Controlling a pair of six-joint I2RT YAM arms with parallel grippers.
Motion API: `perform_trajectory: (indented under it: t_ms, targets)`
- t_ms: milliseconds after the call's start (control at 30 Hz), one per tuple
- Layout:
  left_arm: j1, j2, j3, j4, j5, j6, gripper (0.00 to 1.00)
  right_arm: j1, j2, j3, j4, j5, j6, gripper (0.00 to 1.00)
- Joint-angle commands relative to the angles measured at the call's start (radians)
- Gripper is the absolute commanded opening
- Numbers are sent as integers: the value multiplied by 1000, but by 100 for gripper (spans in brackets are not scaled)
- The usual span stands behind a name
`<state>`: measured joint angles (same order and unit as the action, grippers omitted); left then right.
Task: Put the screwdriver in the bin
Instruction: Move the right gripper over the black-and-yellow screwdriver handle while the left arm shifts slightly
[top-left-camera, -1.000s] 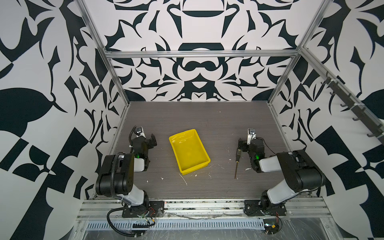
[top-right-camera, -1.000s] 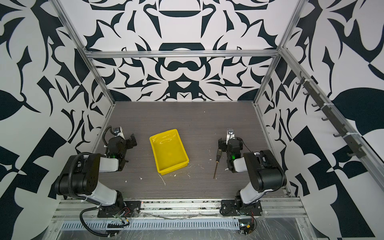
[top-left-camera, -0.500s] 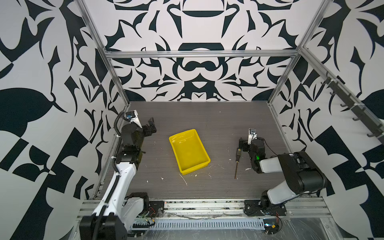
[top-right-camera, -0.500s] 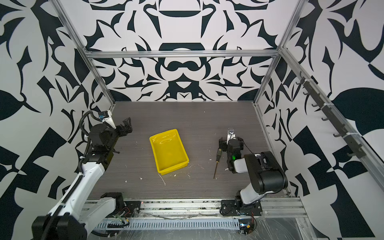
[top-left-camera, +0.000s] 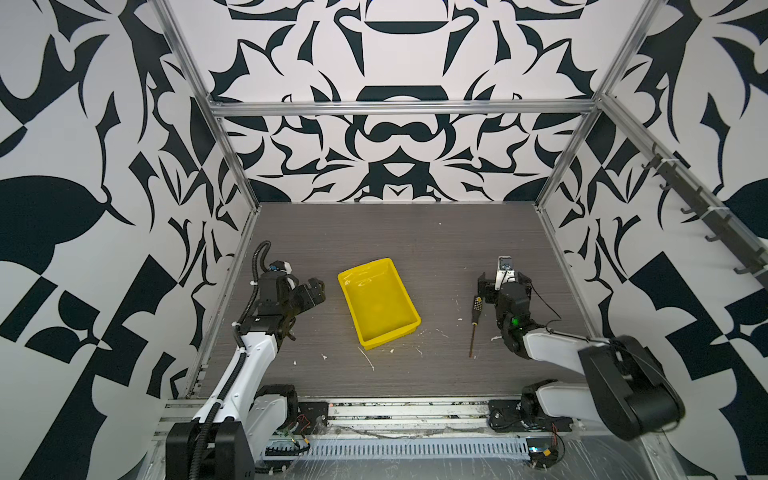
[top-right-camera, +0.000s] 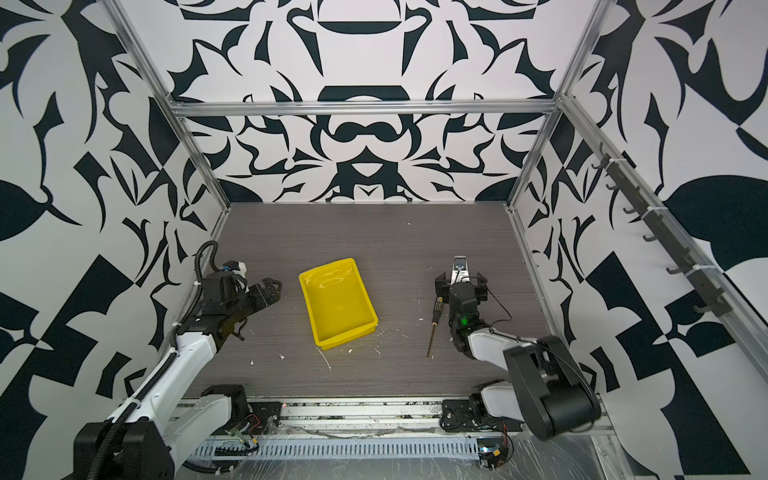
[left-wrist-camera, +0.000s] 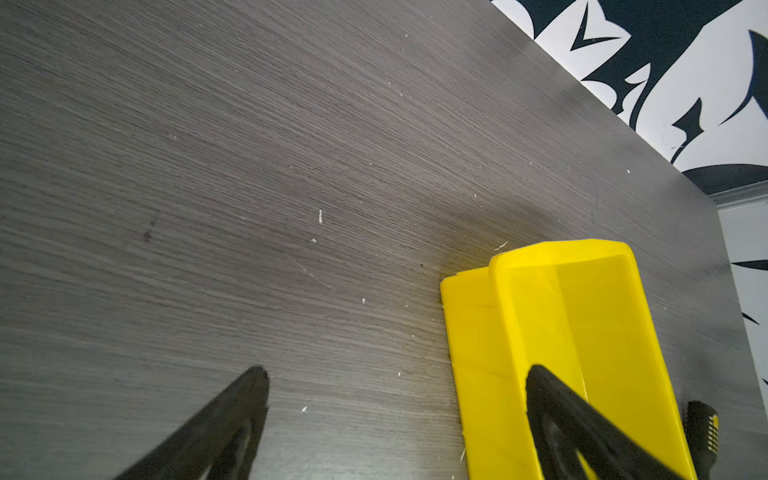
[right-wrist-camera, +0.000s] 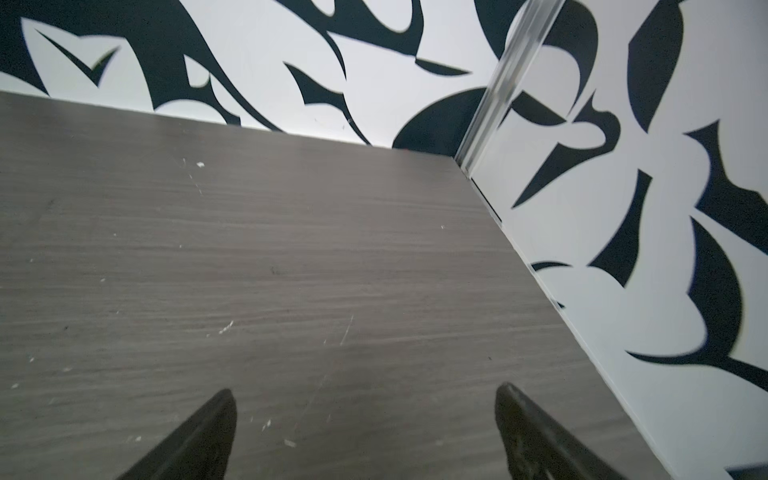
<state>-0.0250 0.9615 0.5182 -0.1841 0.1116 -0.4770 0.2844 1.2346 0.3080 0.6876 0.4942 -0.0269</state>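
My right gripper is to go to the screwdriver next. It should then close on the narrow front end of its black handle (top-left-camera: 475, 320).
The screwdriver (top-left-camera: 475, 318) (top-right-camera: 434, 322) lies flat on the dark table, right of the bin, black handle toward the back and thin shaft toward the front. The empty yellow bin (top-left-camera: 380, 303) (top-right-camera: 338, 303) stands mid-table, turned at a slant. My right gripper (top-left-camera: 503, 286) (top-right-camera: 461, 283) is low and open, just right of the screwdriver's handle and apart from it. Its wrist view shows open jaws (right-wrist-camera: 365, 390) over bare table. My left gripper (top-left-camera: 316, 291) (top-right-camera: 272, 291) hovers open left of the bin. The left wrist view shows that gripper (left-wrist-camera: 399, 370), the bin (left-wrist-camera: 582, 311) and the handle (left-wrist-camera: 706, 432).
Small white scraps (top-left-camera: 370, 359) litter the table in front of the bin. Patterned walls with aluminium posts (top-left-camera: 559, 166) close in the table on three sides. A rail with hooks (top-left-camera: 706, 216) runs along the right wall.
The left arm has unfolded from its low rest pose, risen and swung its gripper toward the bin's left side. The right arm has begun to unfold, its elbow moving out toward the front right; the screwdriver and the bin have stayed put.
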Motion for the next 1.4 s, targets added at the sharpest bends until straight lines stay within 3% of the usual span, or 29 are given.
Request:
perform_trajectory:
  t_ms: [0, 100, 167, 200, 233, 333, 467, 567, 733, 867, 1000, 1200, 1367]
  targets:
    - [5, -41, 0, -37, -3, -52, 99, 13, -164, 179, -456, 133, 143, 100]
    - [5, -79, -28, -70, -82, -142, 99, 13, -250, 300, -775, 132, 254, 100]
    - [5, -114, -18, -120, -117, -141, 99, 13, -295, 347, -996, 195, 514, 100]
    - [5, -136, -22, -137, -152, -156, 99, 10, -322, 381, -1218, 176, 740, 99]
    - [5, -157, -34, -160, -206, -196, 99, 1, -353, 367, -1268, 109, 791, 99]
    - [7, -208, -96, -141, -279, -291, 99, -20, -421, 297, -1216, -154, 721, 99]
    - [7, -227, -118, -116, -259, -293, 99, -21, -426, 249, -1228, -260, 802, 98]
    - [7, -209, -110, -118, -261, -294, 99, -21, -379, 209, -1142, -389, 814, 93]
    - [6, -163, -83, -150, -280, -301, 99, -19, -281, 200, -1098, -458, 847, 82]
    - [7, -154, -79, -152, -283, -302, 99, -19, -236, 194, -1033, -548, 804, 72]
    - [6, -163, -82, -155, -289, -303, 99, -17, -193, 198, -1027, -554, 791, 71]
    - [7, -188, -91, -157, -306, -310, 99, -15, -101, 214, -1013, -593, 773, 48]
    - [6, -191, -95, -153, -303, -310, 99, -7, -45, 223, -1015, -598, 769, 45]
